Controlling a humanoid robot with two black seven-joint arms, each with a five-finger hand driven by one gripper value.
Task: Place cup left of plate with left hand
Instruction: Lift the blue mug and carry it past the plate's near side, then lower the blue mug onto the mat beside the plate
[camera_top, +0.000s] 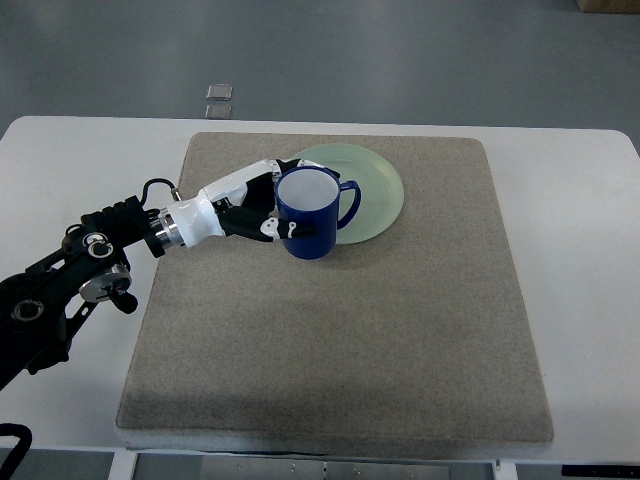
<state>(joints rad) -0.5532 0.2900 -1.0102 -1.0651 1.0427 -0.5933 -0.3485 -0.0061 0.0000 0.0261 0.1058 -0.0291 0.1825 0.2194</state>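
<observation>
My left gripper has the dark blue cup to place. It will let go of the cup on the mat's far corner (208, 205) nearest the small grey squares.
A dark blue cup (312, 212) with a white inside and its handle pointing right stands upright over the left part of a pale green plate (375, 195). My left hand (268, 208) wraps its white and black fingers around the cup's left side, shut on it. The arm comes in from the lower left. The cup hangs in the air, clear of the plate. The plate's left portion is hidden behind the cup and hand.
A grey-brown mat (340, 330) covers most of the white table (590, 250); plate and cup sit at its far middle. Two small grey squares (218, 100) lie on the floor beyond the table.
</observation>
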